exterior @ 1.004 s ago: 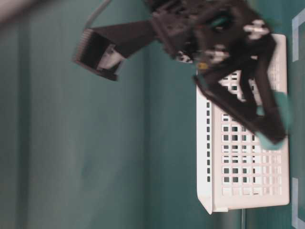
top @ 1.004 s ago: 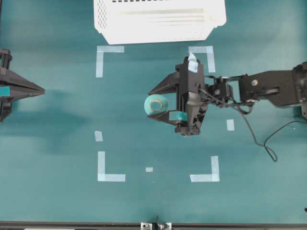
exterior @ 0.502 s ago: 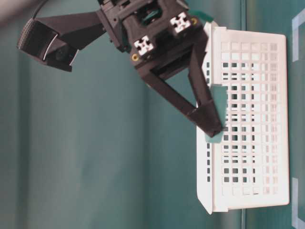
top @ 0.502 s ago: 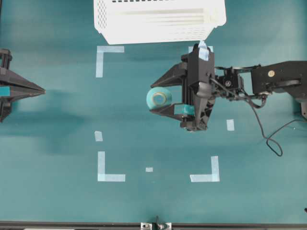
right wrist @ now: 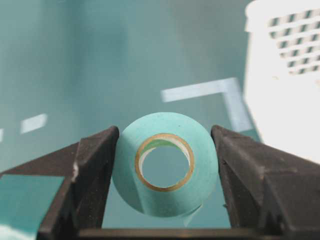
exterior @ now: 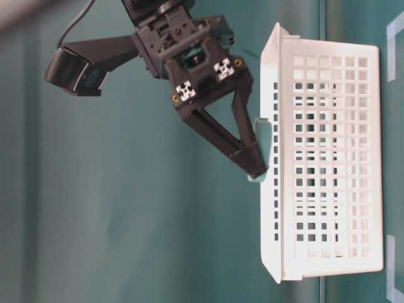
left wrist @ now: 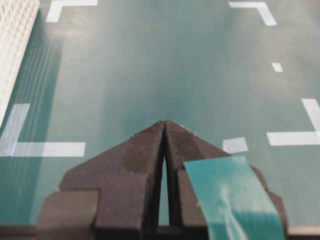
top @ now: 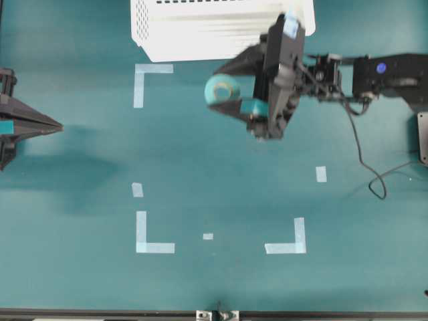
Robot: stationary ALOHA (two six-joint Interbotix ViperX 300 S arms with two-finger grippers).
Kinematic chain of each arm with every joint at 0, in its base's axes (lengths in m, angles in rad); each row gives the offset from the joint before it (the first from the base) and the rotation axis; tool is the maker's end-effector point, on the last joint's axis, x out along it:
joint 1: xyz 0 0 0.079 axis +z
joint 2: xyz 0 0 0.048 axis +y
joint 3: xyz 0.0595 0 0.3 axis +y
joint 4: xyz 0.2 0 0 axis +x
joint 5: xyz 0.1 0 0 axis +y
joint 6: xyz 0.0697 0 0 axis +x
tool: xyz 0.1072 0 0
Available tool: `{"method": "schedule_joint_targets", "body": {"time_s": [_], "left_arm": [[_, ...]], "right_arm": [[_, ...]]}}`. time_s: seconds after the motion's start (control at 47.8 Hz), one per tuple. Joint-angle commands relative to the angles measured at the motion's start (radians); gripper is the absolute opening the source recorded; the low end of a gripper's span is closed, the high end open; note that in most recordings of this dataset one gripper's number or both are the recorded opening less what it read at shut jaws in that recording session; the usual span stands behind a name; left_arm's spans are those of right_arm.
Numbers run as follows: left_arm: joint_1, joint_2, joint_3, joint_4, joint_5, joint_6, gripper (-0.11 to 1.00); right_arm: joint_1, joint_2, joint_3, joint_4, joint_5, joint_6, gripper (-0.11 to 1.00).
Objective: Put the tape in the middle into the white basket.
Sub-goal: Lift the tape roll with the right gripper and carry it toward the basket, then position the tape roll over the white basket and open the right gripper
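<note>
My right gripper needs to let go of the tape high above the white basket's bottom (top: 234, 27), about halfway along the long near side of the basket.
The tape (top: 223, 89) is a turquoise roll with a tan core. It hangs above the table between the fingers of my right gripper (top: 221, 90), which is shut on its sides. In the right wrist view the tape (right wrist: 165, 200) shows its hole, with the right gripper (right wrist: 164, 132) pressing on both sides. From table level the tape (exterior: 264, 148) sits edge-on beside the white basket (exterior: 328, 158), about level with its rim. From overhead the white basket (top: 200, 33) lies just beyond the roll. My left gripper (top: 57, 125) rests shut at the left edge, as the left gripper (left wrist: 164, 125) fingertips meet.
Pale tape corner marks (top: 152, 80) (top: 155, 234) (top: 287, 244) outline a square on the teal table. Small tape scraps (top: 321, 174) (top: 137, 190) lie near it. A black cable (top: 368, 167) trails from the right arm. The white basket (right wrist: 280, 75) fills the right wrist view's right side.
My right gripper has carried the tape from the middle of the marked square toward the basket, still short of its near wall. The left arm has not moved.
</note>
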Motion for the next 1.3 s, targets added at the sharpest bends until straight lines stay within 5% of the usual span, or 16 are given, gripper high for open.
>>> {"method": "schedule_joint_targets", "body": {"time_s": [0.0,0.669,1.276], "left_arm": [[-0.003,0.008,-0.011,0.000,-0.008,-0.002,-0.11],[-0.003,0.008,-0.011,-0.002,-0.008,-0.002,-0.11],[-0.003,0.008,-0.011,-0.002,-0.009,0.000,-0.11]], "right_arm": [[-0.032,-0.025,-0.021,-0.003,-0.005,-0.003,0.66],[-0.285,-0.015,-0.017,-0.003,-0.006,-0.011,0.66],[-0.334,0.014,-0.021,-0.057,-0.005,-0.006,0.66]]}}
